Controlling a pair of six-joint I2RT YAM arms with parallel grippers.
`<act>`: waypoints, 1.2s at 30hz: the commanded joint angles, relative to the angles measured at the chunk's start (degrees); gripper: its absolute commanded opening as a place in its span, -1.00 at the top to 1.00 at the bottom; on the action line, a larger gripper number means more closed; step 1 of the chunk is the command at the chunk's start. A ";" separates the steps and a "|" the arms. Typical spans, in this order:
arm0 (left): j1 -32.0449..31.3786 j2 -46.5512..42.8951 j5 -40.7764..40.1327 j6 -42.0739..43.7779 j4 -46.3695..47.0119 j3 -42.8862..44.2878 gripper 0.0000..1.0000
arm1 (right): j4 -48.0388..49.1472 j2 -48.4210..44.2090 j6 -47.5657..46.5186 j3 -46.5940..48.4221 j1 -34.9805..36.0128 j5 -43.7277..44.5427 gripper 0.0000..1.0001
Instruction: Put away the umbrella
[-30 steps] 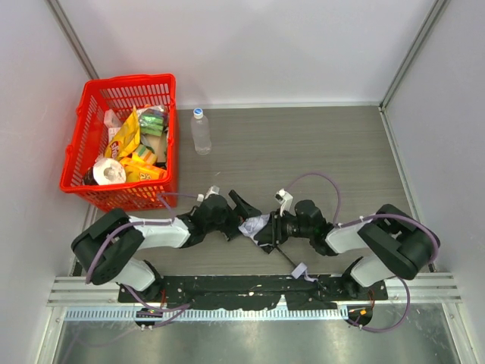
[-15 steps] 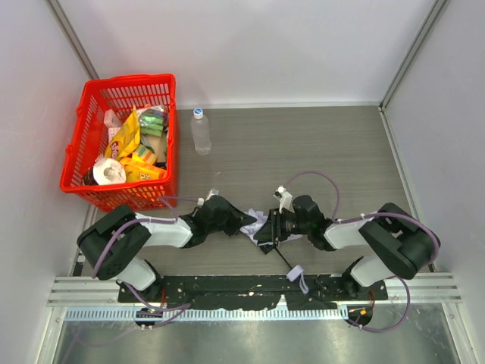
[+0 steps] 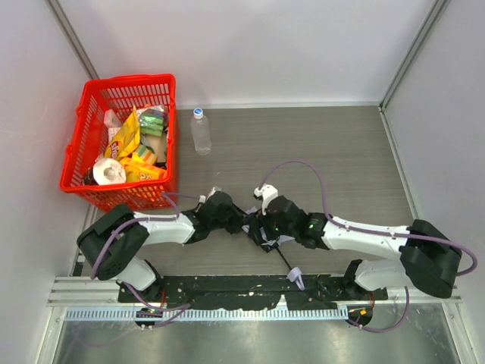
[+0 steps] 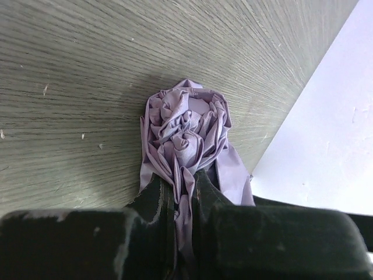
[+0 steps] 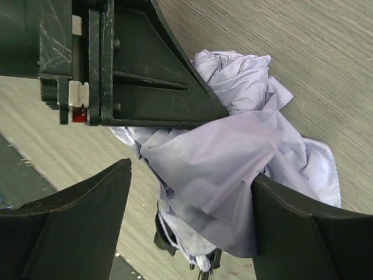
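Note:
Next, my left gripper opens and closes around the whole bunched end (image 4: 185, 123) before it lifts the umbrella, since it pinches only a thin fold of the umbrella's fabric.
The umbrella (image 3: 251, 215) lies near the table's front edge as a crumpled bunch of pale lavender fabric, between my two grippers. Its thin black shaft (image 3: 282, 256) runs toward the front, ending at a light strap (image 3: 296, 274). My left gripper (image 3: 236, 220) is shut on a fold of the fabric (image 4: 185, 125), pinched tight between the fingers (image 4: 152, 198). My right gripper (image 5: 192, 175) stands open around the other side of the canopy (image 5: 233, 157). The cloth drapes against its right finger (image 5: 303, 233). The left gripper's body (image 5: 134, 64) fills the top of the right wrist view.
A red basket (image 3: 129, 80) full of packets and a paper roll stands at the back left. A clear plastic bottle (image 3: 201, 130) stands upright just right of it. Walls close in the table on three sides.
My left gripper has moved right and shut on the umbrella fabric. My right gripper has opened wide, and the right arm has stretched out leftward.

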 commanded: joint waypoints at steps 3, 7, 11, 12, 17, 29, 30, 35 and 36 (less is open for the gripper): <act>-0.27 0.38 -1.25 2.76 -19.23 4.10 1.00 | -3.24 9.33 -5.13 7.12 9.30 16.99 -0.58; -0.27 0.38 -1.25 2.49 -22.33 5.60 1.00 | -5.54 14.88 -4.25 8.54 10.72 25.86 -0.53; -0.27 -0.05 -1.25 2.14 -22.95 5.69 1.00 | -1.07 14.90 -2.14 4.52 10.81 24.14 0.60; -0.36 -0.14 -1.25 2.23 -22.34 5.43 1.00 | 1.64 14.46 -2.14 3.45 10.37 22.47 0.75; -0.18 -1.98 -2.99 4.51 -17.59 2.97 0.04 | 14.84 10.77 0.31 -6.38 4.31 5.10 0.98; -0.09 -3.49 -3.71 4.78 -10.73 -1.70 -0.99 | 46.38 11.73 13.49 -15.72 -13.26 -34.67 0.99; -0.09 -2.88 -3.89 4.95 -10.47 -1.52 -0.99 | 47.45 11.81 15.77 -15.54 -13.71 -37.02 0.99; -0.36 -2.16 -3.54 5.57 -8.54 -1.87 -0.96 | 51.42 11.20 21.50 -13.35 -16.17 -41.09 0.98; -0.44 -2.51 -3.80 5.48 -8.27 -1.96 -0.94 | 51.76 11.29 22.37 -12.91 -16.52 -41.70 0.99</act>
